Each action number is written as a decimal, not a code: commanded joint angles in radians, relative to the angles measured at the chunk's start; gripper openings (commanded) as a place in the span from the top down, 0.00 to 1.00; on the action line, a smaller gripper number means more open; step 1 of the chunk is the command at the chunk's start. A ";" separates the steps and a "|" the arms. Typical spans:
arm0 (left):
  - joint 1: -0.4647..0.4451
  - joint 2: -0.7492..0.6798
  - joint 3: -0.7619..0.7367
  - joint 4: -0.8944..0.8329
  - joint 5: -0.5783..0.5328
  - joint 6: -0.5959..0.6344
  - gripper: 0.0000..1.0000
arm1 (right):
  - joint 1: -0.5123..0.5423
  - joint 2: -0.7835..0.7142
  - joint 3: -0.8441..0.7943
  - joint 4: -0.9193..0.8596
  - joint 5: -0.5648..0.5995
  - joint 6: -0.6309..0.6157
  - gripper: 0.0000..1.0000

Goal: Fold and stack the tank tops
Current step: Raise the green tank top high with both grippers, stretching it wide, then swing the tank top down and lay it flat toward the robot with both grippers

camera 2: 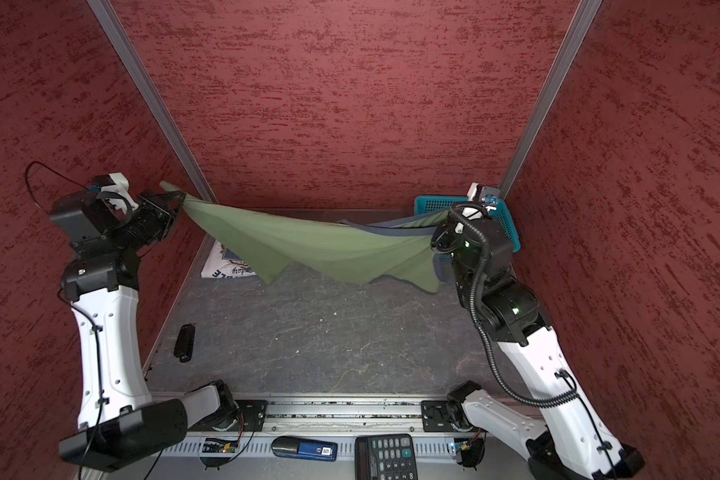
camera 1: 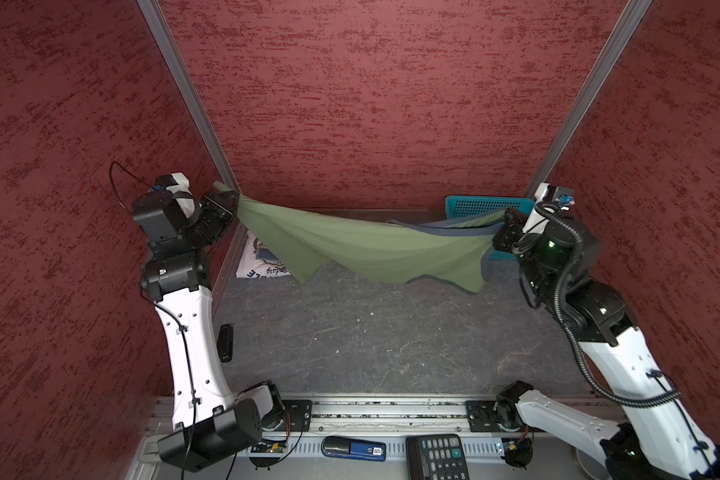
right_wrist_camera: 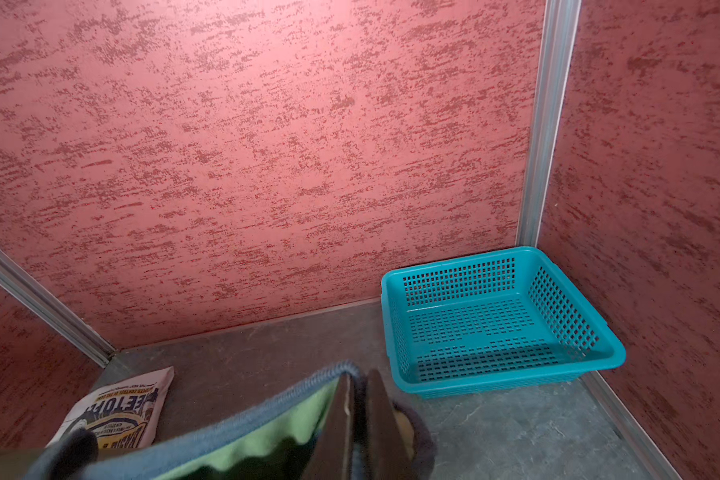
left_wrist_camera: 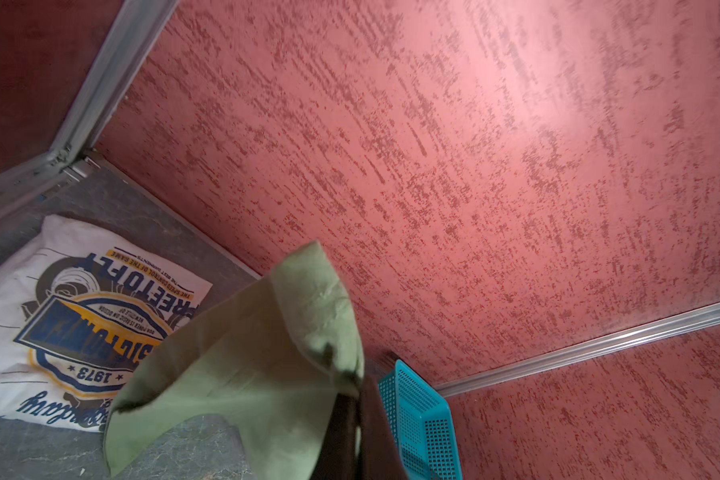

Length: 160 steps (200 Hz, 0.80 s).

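Observation:
Next, my right gripper lets go of the olive green tank top's grey-trimmed edge on the table (camera 1: 455, 257) (right_wrist_camera: 405, 401) against the near corner of the teal basket.
The olive green tank top (camera 1: 362, 245) (camera 2: 325, 249) hangs stretched in the air between both grippers, sagging in the middle above the table. My left gripper (camera 1: 234, 199) (left_wrist_camera: 356, 386) is shut on one green corner (left_wrist_camera: 308, 299) near the back left post. My right gripper (camera 1: 500, 227) (right_wrist_camera: 360, 376) is shut on the grey-trimmed edge (right_wrist_camera: 225, 428) at the back right. The white tank top (camera 1: 262, 259) (left_wrist_camera: 59, 316) (right_wrist_camera: 117, 415) lies folded on the table at the back left, print up, partly hidden under the green cloth in both top views.
A teal basket (camera 1: 483, 205) (right_wrist_camera: 508, 254) stands empty in the back right corner, behind the right gripper. A small black device (camera 1: 225, 343) lies by the left table edge. A calculator (camera 1: 437, 457) and a blue-black stapler-like object (camera 1: 354, 448) sit on the front rail. Red walls close three sides.

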 commanded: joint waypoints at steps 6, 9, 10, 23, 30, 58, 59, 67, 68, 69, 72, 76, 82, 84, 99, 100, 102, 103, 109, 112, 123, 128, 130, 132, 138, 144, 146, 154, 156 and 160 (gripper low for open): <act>0.014 -0.193 -0.005 -0.001 -0.050 0.018 1.00 | 0.004 -0.167 0.006 0.092 -0.011 -0.015 1.00; 0.014 -0.211 -0.010 0.001 -0.055 0.019 1.00 | 0.003 -0.181 0.004 0.097 -0.016 -0.015 1.00; 0.014 -0.218 -0.011 0.000 -0.056 0.020 1.00 | 0.003 -0.184 0.004 0.099 -0.018 -0.015 1.00; 0.013 -0.290 -0.028 -0.003 -0.081 0.022 1.00 | 0.003 -0.227 0.001 0.116 -0.029 -0.017 1.00; 0.014 -0.322 -0.034 -0.007 -0.096 0.022 1.00 | 0.003 -0.238 0.006 0.117 -0.026 -0.017 1.00; 0.014 -0.362 -0.050 -0.016 -0.142 0.010 1.00 | 0.003 -0.222 0.015 0.109 0.024 -0.023 1.00; 0.014 -0.360 -0.049 -0.016 -0.142 0.010 1.00 | 0.004 -0.219 0.014 0.108 0.027 -0.024 1.00; 0.014 -0.333 -0.050 -0.015 -0.125 0.004 1.00 | 0.003 -0.194 0.018 0.104 0.056 -0.028 1.00; 0.014 -0.328 -0.050 -0.014 -0.122 0.003 1.00 | 0.003 -0.190 0.019 0.103 0.062 -0.028 1.00; 0.014 -0.323 -0.051 -0.013 -0.118 0.003 1.00 | 0.003 -0.186 0.019 0.100 0.067 -0.028 1.00; 0.014 -0.307 -0.052 -0.009 -0.107 -0.001 1.00 | 0.003 -0.172 0.025 0.093 0.083 -0.026 1.00; 0.012 -0.283 -0.053 -0.004 -0.090 -0.005 1.00 | 0.004 -0.152 0.031 0.082 0.103 -0.026 1.00; 0.008 -0.243 -0.049 -0.001 -0.071 -0.007 1.00 | 0.002 -0.121 0.039 0.071 0.134 -0.032 1.00; 0.007 -0.228 -0.048 -0.002 -0.067 -0.007 1.00 | 0.003 -0.108 0.042 0.069 0.148 -0.035 1.00; -0.032 -0.108 -0.045 0.009 -0.053 0.012 0.99 | 0.002 -0.020 0.047 0.062 0.236 -0.056 1.00; -0.037 -0.098 -0.045 0.008 -0.054 0.015 0.98 | 0.001 -0.014 0.047 0.063 0.239 -0.059 1.00; -0.044 -0.079 -0.043 0.006 -0.059 0.023 0.98 | 0.002 -0.004 0.047 0.066 0.244 -0.063 1.00; -0.050 -0.069 -0.041 0.006 -0.062 0.024 0.98 | 0.001 0.001 0.047 0.068 0.248 -0.066 1.00; -0.090 -0.012 -0.026 -0.006 -0.080 0.060 0.97 | -0.004 0.039 0.038 0.083 0.264 -0.079 1.00; -0.109 0.026 -0.016 -0.014 -0.091 0.079 0.97 | -0.008 0.058 0.033 0.089 0.268 -0.084 1.00; -0.180 0.152 0.026 -0.049 -0.130 0.141 0.96 | -0.046 0.129 0.019 0.098 0.244 -0.074 1.00; -0.205 0.208 0.037 -0.061 -0.151 0.157 0.96 | -0.072 0.161 0.012 0.097 0.209 -0.055 1.00; -0.212 0.228 0.039 -0.061 -0.157 0.160 0.96 | -0.083 0.173 0.008 0.096 0.194 -0.048 1.00; -0.218 0.250 0.039 -0.062 -0.163 0.161 0.96 | -0.094 0.188 0.003 0.096 0.171 -0.039 1.00; -0.231 0.308 0.034 -0.054 -0.174 0.154 0.96 | -0.130 0.227 -0.014 0.098 0.110 -0.013 1.00; -0.238 0.365 0.021 -0.035 -0.182 0.138 0.96 | -0.162 0.274 -0.027 0.103 0.027 0.008 1.00; -0.239 0.383 0.016 -0.029 -0.185 0.132 0.95 | -0.171 0.287 -0.032 0.103 0.003 0.015 1.00; -0.246 0.456 0.003 -0.005 -0.206 0.118 0.94 | -0.197 0.352 -0.051 0.114 -0.068 0.035 1.00; -0.247 0.475 0.003 -0.003 -0.212 0.115 0.94 | -0.200 0.372 -0.055 0.119 -0.085 0.037 1.00; -0.252 0.514 0.007 0.001 -0.230 0.111 0.93 | -0.205 0.409 -0.062 0.130 -0.106 0.041 1.00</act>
